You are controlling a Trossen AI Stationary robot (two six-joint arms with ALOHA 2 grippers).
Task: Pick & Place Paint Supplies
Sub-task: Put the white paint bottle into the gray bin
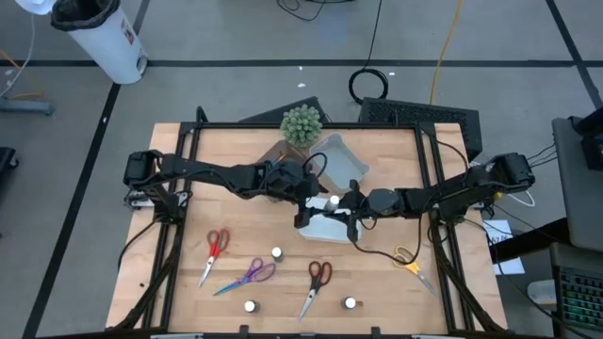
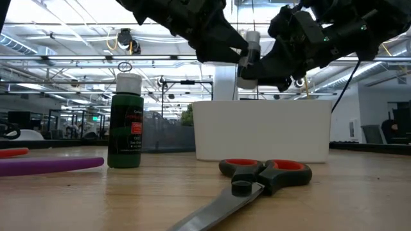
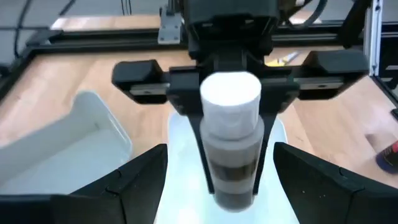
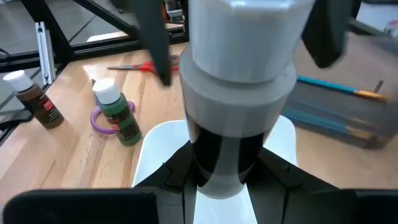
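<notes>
Next, I take the bottle with my left gripper and hold it still so my right gripper, now pinching its body crosswise, can grasp it from the cap end [image 2: 252, 40].
A small white paint bottle [image 3: 231, 143] with a black label and a white cap [image 3: 230, 94] stands upright in the air over the white tray [image 1: 320, 226]. My right gripper [image 1: 343, 201], reaching in from the table's right, is shut on it. My left gripper [image 1: 317, 195] comes from the left and is open. Its fingers [image 3: 140, 183] stand wide on either side of the bottle without touching it. More bottles [image 1: 277, 253] and several scissors [image 1: 216, 247] lie on the near half of the table. My right gripper pinches the bottle's pale grey, black-labelled body [image 4: 224, 155] below the cap, between its two fingers. The fingers come nearly level from the table's right. The bottle is upright, cap up, lifted clear of the white tray below it.
An empty pale blue-grey tray [image 1: 344, 162] lies behind the white tray, and the green plant [image 1: 301, 124] stands at the far edge. Yellow scissors [image 1: 410, 262] lie at the near right. A green bottle [image 2: 126, 122] and red-handled scissors [image 2: 263, 174] are near the front.
</notes>
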